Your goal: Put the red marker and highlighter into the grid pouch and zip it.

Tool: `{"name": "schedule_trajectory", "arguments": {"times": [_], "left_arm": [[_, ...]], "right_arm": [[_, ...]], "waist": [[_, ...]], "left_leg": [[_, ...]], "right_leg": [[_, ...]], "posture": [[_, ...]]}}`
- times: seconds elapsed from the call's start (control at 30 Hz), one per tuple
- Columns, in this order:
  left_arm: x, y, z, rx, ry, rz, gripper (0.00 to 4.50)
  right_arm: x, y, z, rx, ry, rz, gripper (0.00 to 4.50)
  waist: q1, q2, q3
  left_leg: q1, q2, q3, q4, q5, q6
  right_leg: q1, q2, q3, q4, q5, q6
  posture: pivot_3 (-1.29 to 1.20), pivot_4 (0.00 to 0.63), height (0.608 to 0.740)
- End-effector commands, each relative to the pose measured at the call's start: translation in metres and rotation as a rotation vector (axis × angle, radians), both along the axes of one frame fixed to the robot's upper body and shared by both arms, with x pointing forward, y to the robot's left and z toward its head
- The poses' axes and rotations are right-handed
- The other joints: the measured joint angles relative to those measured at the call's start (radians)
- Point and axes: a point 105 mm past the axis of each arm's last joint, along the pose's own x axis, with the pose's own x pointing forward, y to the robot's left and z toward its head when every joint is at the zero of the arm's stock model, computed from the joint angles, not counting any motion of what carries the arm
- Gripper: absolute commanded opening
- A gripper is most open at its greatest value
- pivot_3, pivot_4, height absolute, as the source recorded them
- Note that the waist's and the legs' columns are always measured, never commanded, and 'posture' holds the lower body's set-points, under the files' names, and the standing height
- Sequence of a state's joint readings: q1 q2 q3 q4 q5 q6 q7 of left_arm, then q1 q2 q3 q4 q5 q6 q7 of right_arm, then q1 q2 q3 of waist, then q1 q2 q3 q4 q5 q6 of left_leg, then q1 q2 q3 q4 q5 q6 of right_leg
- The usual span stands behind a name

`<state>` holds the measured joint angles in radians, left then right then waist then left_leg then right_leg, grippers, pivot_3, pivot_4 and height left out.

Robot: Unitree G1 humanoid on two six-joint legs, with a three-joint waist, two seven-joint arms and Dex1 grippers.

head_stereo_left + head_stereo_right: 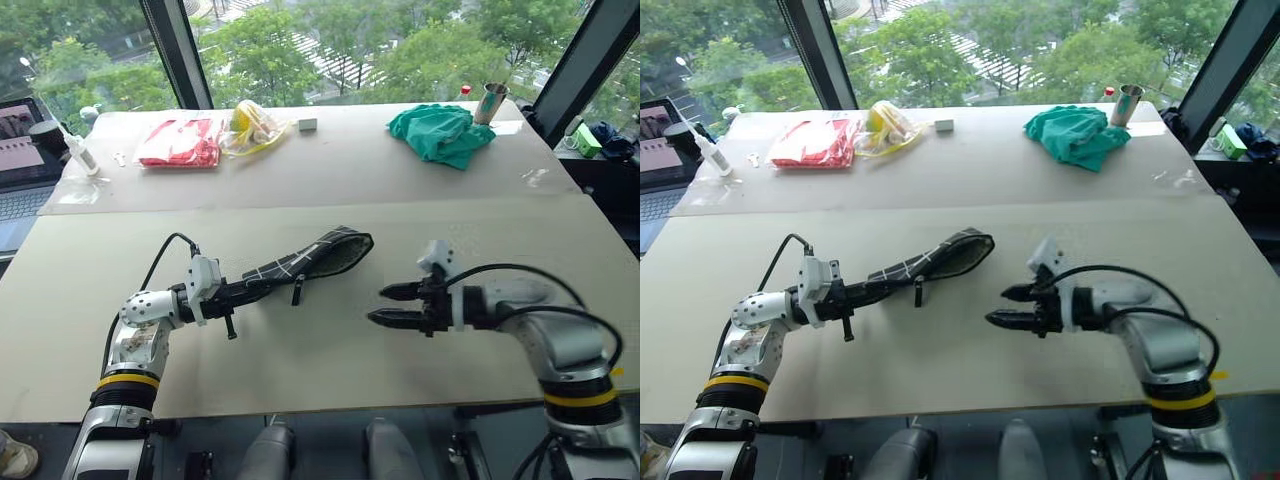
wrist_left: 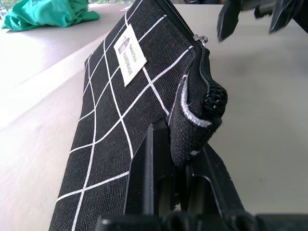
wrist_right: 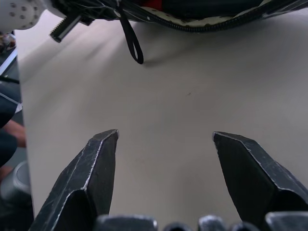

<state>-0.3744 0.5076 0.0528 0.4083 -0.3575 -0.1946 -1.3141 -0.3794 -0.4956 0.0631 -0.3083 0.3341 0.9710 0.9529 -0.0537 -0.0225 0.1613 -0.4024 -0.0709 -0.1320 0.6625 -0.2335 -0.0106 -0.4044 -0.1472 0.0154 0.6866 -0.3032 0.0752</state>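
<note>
Next, I take the strap [image 1: 299, 284] close to the zipper with my right gripper and pull the pouch's opening shut, because it gapes with the pull strap hanging free.
The grid pouch [image 1: 300, 262], black with white lines, hangs just above the table with its unzipped mouth [image 1: 345, 250] toward my right arm. My left gripper [image 1: 235, 293] is shut on the pouch's near end [image 2: 192, 125]; the white label [image 2: 130, 53] faces the left wrist view. The black pull strap [image 3: 132, 43] dangles below the zipper. In the right wrist view a sliver of red [image 3: 154, 4] shows inside the mouth, apparently the red marker. The highlighter is hidden. My right gripper [image 1: 388, 305] is open and empty, a short way right of the mouth.
Along the far table lie a red plastic packet [image 1: 180, 142], a yellow bag [image 1: 255, 125], a small white block [image 1: 307, 124], a green cloth [image 1: 440, 133] and a metal cup [image 1: 490, 102]. A laptop [image 1: 20, 150] and a white bottle [image 1: 80, 150] stand far left.
</note>
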Motion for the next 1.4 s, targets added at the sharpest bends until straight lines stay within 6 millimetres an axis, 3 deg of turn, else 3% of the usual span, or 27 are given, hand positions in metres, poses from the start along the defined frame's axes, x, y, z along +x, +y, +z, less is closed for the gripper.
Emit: {"name": "schedule_trajectory", "arguments": {"times": [0.03,0.27,0.57,0.67,0.7,0.73,1.0,1.23,1.4], "left_arm": [[0.0,0.003,0.008,-0.006,-0.031,-0.002,0.0],[0.001,0.003,0.011,-0.01,-0.039,-0.001,0.0],[0.0,0.001,0.01,-0.019,-0.04,0.003,0.0],[0.0,0.001,0.01,-0.022,-0.039,0.007,0.0],[0.0,0.001,0.01,-0.022,-0.039,0.008,0.0],[0.0,0.002,0.009,-0.023,-0.039,0.01,0.0],[0.0,0.0,0.008,-0.028,-0.037,0.013,0.0],[-0.001,-0.001,0.008,-0.03,-0.038,0.013,0.0],[-0.003,0.0,0.007,-0.028,-0.037,0.015,0.0]], "right_arm": [[0.012,0.029,0.011,0.04,-0.048,-0.027,3.49],[0.006,0.084,0.028,0.13,-0.009,0.119,3.49],[0.008,0.122,0.031,0.139,0.035,0.187,3.49],[0.011,0.122,0.03,0.121,0.019,0.176,3.49],[0.012,0.12,0.029,0.118,0.018,0.171,2.98],[0.013,0.119,0.029,0.113,0.008,0.166,2.83],[0.021,0.107,0.038,0.118,-0.039,0.131,0.05],[0.021,0.098,0.049,0.105,-0.086,0.131,0.01],[0.008,0.065,0.074,0.022,-0.172,0.214,0.01]], "waist": [[0.0,0.0,0.0],[0.009,0.0,0.0],[0.005,0.0,0.0],[0.006,0.0,0.0],[0.005,0.0,0.0],[0.005,0.0,0.0],[0.004,0.0,0.0],[0.006,0.0,0.0],[0.01,0.0,0.0]], "left_leg": [[0.0,0.0,0.0,0.0,0.0,0.0],[-0.001,-0.001,-0.002,0.0,0.003,-0.005],[-0.001,0.0,-0.002,0.0,0.003,-0.004],[-0.001,-0.001,-0.002,0.0,0.003,-0.004],[-0.002,-0.001,-0.002,0.0,0.003,-0.004],[-0.002,0.0,-0.002,0.0,0.002,-0.004],[-0.002,0.0,-0.002,0.0,0.002,-0.004],[-0.002,-0.001,-0.002,0.0,0.002,-0.004],[-0.003,-0.001,-0.002,0.0,0.002,-0.004]], "right_leg": [[0.0,0.0,0.0,0.0,0.0,0.0],[0.0,0.0,-0.001,-0.002,0.0,0.0],[-0.001,0.0,-0.001,-0.001,0.0,0.0],[-0.001,0.0,-0.001,-0.001,0.0,0.0],[-0.001,0.0,-0.001,-0.001,0.0,0.0],[-0.001,0.0,-0.001,-0.001,0.0,0.0],[-0.001,0.0,-0.001,-0.001,0.0,0.0],[-0.001,0.0,-0.001,-0.001,0.0,0.0],[-0.001,0.0,-0.001,-0.002,0.0,0.0]], "posture": [[0.0,0.15,0.74],[0.0,0.15,0.74],[0.0,0.15,0.74],[0.0,0.15,0.74],[0.0,0.15,0.74],[0.0,0.15,0.74],[0.0,0.15,0.74],[0.0,0.15,0.74],[0.0,0.15,0.74]]}}
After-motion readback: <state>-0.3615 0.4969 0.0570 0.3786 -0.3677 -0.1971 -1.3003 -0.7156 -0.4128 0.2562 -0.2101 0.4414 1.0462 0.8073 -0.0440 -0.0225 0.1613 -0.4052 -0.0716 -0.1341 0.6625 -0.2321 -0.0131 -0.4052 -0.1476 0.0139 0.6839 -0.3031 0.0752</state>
